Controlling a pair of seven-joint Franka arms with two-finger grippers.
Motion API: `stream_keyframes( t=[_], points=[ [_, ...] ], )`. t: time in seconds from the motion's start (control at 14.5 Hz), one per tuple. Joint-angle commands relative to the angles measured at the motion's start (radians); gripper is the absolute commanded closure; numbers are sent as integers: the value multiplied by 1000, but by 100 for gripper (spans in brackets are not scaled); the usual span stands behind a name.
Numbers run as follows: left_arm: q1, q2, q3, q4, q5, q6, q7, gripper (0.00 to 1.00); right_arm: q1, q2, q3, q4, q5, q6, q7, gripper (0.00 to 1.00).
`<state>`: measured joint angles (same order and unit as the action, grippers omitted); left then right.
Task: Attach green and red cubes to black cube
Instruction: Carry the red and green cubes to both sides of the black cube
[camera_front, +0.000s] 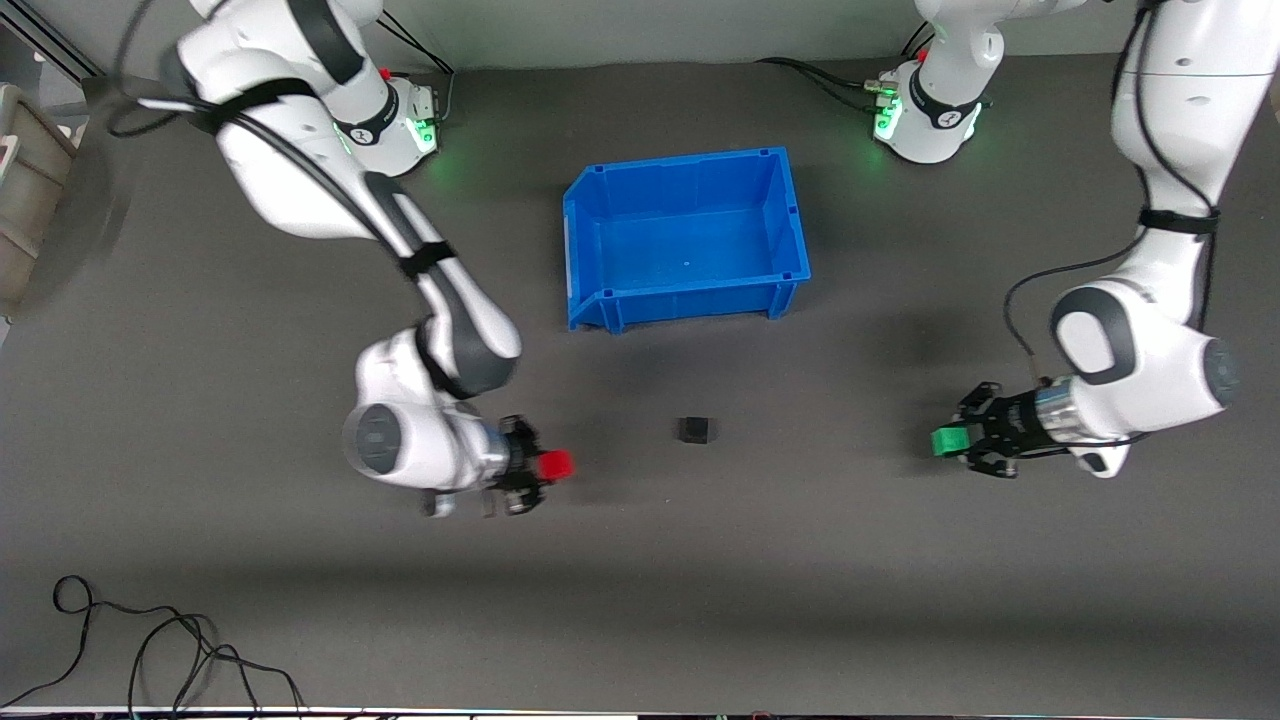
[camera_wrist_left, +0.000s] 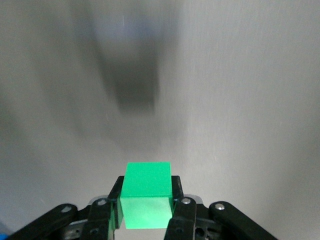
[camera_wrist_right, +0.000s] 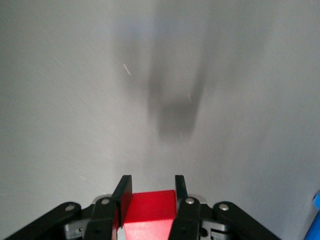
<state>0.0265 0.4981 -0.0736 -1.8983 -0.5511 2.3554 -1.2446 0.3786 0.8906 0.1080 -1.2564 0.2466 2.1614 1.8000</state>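
Observation:
Next, I let go of the green cube, now held toward the table's end, with my left gripper on the table (camera_front: 715, 433), against the side of the black cube that faces that gripper.
The black cube (camera_front: 694, 430) lies on the dark table midway between the two hands, nearer the front camera than the blue bin. My right gripper (camera_front: 545, 466) is shut on the red cube (camera_front: 555, 464) toward the right arm's end of the table, its fingers level and pointing at the black cube. In the right wrist view the red cube (camera_wrist_right: 148, 207) sits between the two black fingers (camera_wrist_right: 123, 192). My left gripper (camera_front: 950, 440) is shut on the green cube (camera_front: 946, 441) toward the left arm's end. The green cube (camera_wrist_left: 147, 192) fills the jaws in the left wrist view.
An empty blue bin (camera_front: 600, 200) stands at the table's middle, farther from the front camera than the black cube. Loose black cable (camera_front: 150, 650) lies near the front edge at the right arm's end. Both robot bases stand along the back edge.

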Motion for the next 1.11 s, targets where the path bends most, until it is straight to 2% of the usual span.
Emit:
stream_keyframes(
  t=[0.0,0.35,0.55,0.83,1.04],
  points=[
    [-109,4,12,-1,-16,64,-126,83,75,100,-22,144,14,-14,131,81],
    [-290,36,12,-1,-16,172,-266,83,140,172,-24,196,-10,35,252,80],
    [-391,69,12,13,-16,287,-396,83,163,206,-24,233,-41,51,320,80],
    [-502,177,17,117,-9,344,-534,83,186,212,-22,247,-43,51,386,79],
    [-540,200,20,140,-6,375,-558,83,195,223,-22,247,-43,54,394,79]
  ],
)
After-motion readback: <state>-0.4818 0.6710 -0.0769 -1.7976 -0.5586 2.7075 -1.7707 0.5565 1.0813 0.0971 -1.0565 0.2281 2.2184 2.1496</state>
